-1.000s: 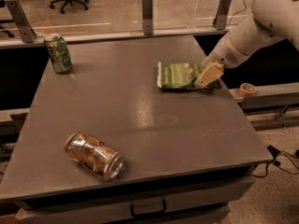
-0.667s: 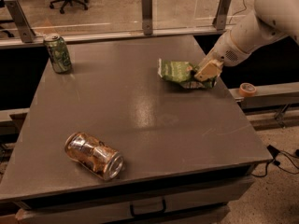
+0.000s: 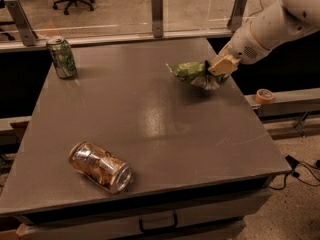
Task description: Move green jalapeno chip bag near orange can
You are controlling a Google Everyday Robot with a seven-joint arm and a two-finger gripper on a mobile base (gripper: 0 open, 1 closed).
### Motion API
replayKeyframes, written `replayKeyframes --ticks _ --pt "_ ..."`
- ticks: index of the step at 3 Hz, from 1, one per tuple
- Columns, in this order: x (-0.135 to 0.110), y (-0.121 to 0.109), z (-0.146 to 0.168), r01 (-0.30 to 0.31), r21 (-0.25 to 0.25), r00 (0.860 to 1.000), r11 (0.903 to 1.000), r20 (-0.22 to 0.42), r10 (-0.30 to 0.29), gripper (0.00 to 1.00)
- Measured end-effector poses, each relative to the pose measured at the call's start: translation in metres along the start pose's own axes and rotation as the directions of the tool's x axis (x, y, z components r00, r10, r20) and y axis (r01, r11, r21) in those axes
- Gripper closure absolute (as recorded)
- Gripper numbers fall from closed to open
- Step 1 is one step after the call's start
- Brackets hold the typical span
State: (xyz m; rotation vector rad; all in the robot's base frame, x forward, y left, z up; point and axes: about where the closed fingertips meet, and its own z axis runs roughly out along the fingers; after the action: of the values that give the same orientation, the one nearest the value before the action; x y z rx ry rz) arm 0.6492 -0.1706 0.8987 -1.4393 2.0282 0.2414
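Observation:
Next, my gripper releases the green jalapeno chip bag on the grey table (image 3: 131,119) just behind the orange can. The bag is now lifted a little off the table.
The green jalapeno chip bag (image 3: 188,72) is crumpled and lifted a little off the grey table (image 3: 150,119) at its far right. My gripper (image 3: 216,70) is shut on the bag's right end, with the white arm reaching in from the upper right. The orange can (image 3: 100,166) lies on its side near the table's front left, its silver top facing front right, far from the bag.
A green can (image 3: 62,57) stands upright at the table's far left corner. A roll of tape (image 3: 264,95) sits on a ledge right of the table. A glass barrier with metal posts (image 3: 157,14) runs along the far edge.
The gripper has closed on the bag's right end and lifted it off the table; the bag now hangs crumpled and slightly raised. The cans have not moved.

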Motion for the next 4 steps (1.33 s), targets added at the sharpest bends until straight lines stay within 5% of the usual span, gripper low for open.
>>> replayKeyframes --ticks 1,2,4 --pt "0.000 0.000 0.000 0.000 -0.001 1.000 1.0000 0.000 0.000 1.00" --pt "-0.026 0.034 0.008 0.073 -0.049 0.996 0.9961 0.057 -0.070 1.00" --pt "-0.080 0.127 0.009 0.251 -0.142 0.958 0.9576 0.178 -0.225 1.00"
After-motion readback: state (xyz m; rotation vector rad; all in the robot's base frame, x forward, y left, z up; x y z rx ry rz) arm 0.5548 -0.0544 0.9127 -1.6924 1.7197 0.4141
